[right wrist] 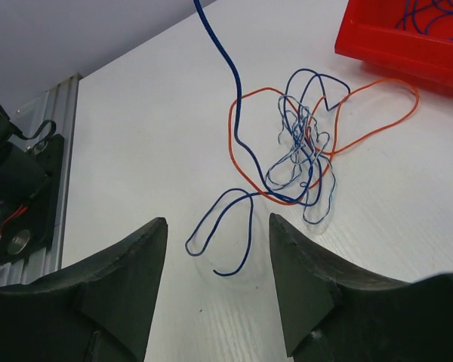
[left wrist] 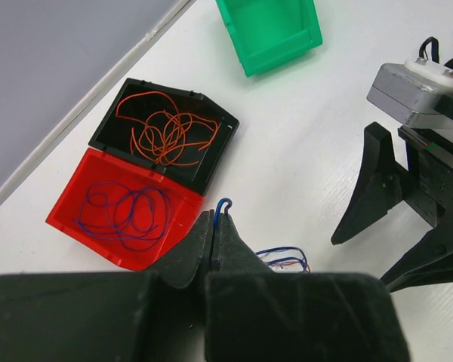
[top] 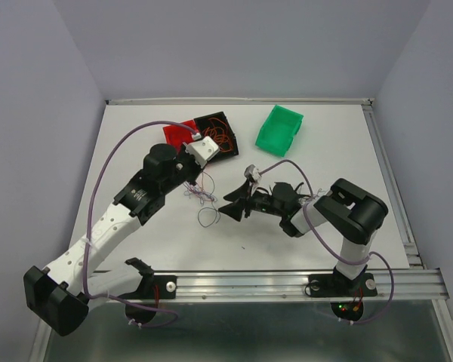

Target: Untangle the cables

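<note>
My right gripper will grab the orange cable's bend (top: 211, 200) (right wrist: 273, 197) next to the tight piece of blue cable, on the side of the tangle nearest to that gripper.
A small tangle of thin blue and orange cables (right wrist: 302, 151) lies on the white table, and in the top view the same cables (top: 201, 194) sit between the two arms. My left gripper (left wrist: 214, 219) is shut on one blue strand (left wrist: 223, 204), whose tip pokes out above the fingertips. That strand (right wrist: 220, 53) rises in a slack curve from the tangle toward the left gripper (top: 193, 173). My right gripper (right wrist: 217, 222) stands open just short of the tangle, with a loose blue loop (right wrist: 223, 226) lying between its fingertips. It holds nothing. In the top view the right gripper (top: 229, 206) points left.
A black bin (left wrist: 211, 162) holds orange wires and the red bin (left wrist: 68, 219) joined to it holds blue wires, both at the back left. An empty green bin (top: 279, 130) stands at the back centre. A metal rail (top: 287, 285) runs along the near edge.
</note>
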You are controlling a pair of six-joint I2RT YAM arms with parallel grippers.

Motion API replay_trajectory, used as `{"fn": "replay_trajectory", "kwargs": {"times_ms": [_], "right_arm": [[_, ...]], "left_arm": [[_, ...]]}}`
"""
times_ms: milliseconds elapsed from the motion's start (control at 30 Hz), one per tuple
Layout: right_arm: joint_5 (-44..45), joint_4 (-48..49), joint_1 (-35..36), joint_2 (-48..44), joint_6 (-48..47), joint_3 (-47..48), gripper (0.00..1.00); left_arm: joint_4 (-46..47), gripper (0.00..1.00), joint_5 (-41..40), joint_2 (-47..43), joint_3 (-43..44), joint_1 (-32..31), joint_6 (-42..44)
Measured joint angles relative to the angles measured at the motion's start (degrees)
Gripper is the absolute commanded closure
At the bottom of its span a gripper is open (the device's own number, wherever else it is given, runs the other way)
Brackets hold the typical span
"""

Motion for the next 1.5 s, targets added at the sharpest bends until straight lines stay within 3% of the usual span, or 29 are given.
{"fn": "replay_trajectory", "kwargs": {"times_ms": [200, 433, 700, 1133, 1233, 1333, 1433, 1500], "right_arm": [[0.13, -0.07, 1.05, 0.50, -2.51, 0.04, 0.44], [4.90, -0.17, 8.55, 0.50, -10.54, 1.75, 0.47], [12.28, -2.25, 12.66, 1.11, -18.47, 9.35, 0.35], [24.17, -11.58, 12.66, 8.96, -24.39, 18.51, 0.37], [25.75, -13.35, 12.66, 9.99, -25.29, 19.39, 0.49], [26.73, -15.23, 12.66, 10.27, -25.88, 19.54, 0.87], [26.75, -15.93, 12.66, 10.25, -26.29, 19.54, 1.00], [26.47, -16.28, 12.70, 9.94, -26.32, 19.50, 0.99]], "left_arm": [[0.98, 1.00, -0.94, 0.55, -1.38, 0.00, -0.15], [3.32, 1.00, -4.26, 5.84, -1.55, 0.00, -1.14], [6.58, 1.00, -6.29, 7.67, -1.95, 0.83, -2.40], [7.69, 1.00, -6.21, 8.66, -2.12, 2.14, -2.82], [7.72, 1.00, -6.19, 8.66, -2.58, 2.29, -2.82], [7.74, 1.00, -6.21, 8.68, -2.69, 2.51, -2.82], [8.00, 1.00, -6.27, 8.79, -2.69, 2.82, -2.82], [8.46, 1.00, -6.32, 9.18, -2.69, 3.34, -2.82]]}}
